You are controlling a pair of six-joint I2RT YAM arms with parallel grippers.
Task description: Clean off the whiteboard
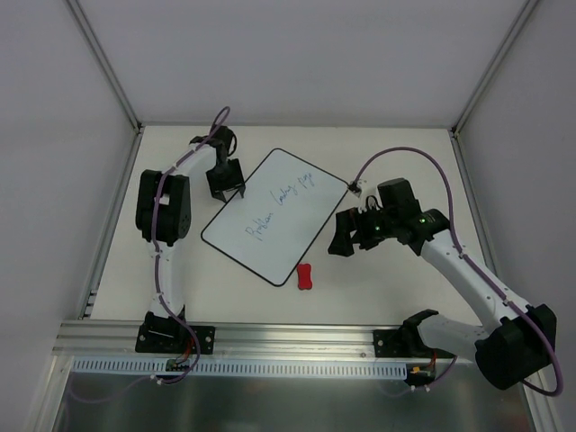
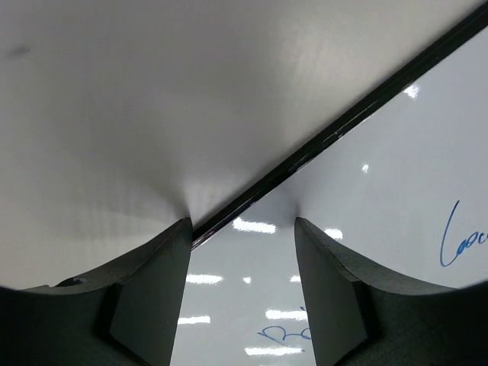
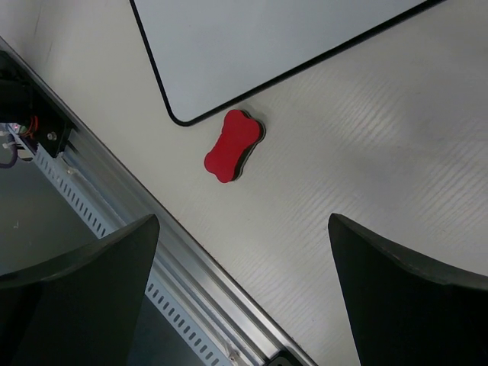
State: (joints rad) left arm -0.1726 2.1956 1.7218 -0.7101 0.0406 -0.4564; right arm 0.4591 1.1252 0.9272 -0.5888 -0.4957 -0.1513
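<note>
My right gripper needs to close on the narrow middle (image 1: 304,276) (image 3: 235,146) of the red bone-shaped eraser next to the whiteboard's near corner, because the eraser wipes the writing off.
The whiteboard (image 1: 270,216) lies tilted on the table, with blue handwriting across its middle. My left gripper (image 1: 225,184) is open and low over the board's far-left edge. In the left wrist view (image 2: 242,225) one finger (image 2: 152,290) sits at the black edge and the other (image 2: 335,290) over the white surface (image 2: 381,191), with blue writing nearby. My right gripper (image 1: 346,234) is open and empty, raised to the right of the board. A red bone-shaped eraser (image 1: 306,275) lies by the board's near corner. The right wrist view (image 3: 244,219) shows the eraser (image 3: 233,145) and that corner (image 3: 267,46).
An aluminium rail (image 1: 270,337) runs along the table's near edge, and it also shows in the right wrist view (image 3: 114,206). White enclosure walls with metal posts (image 1: 103,54) surround the table at the back and both sides.
</note>
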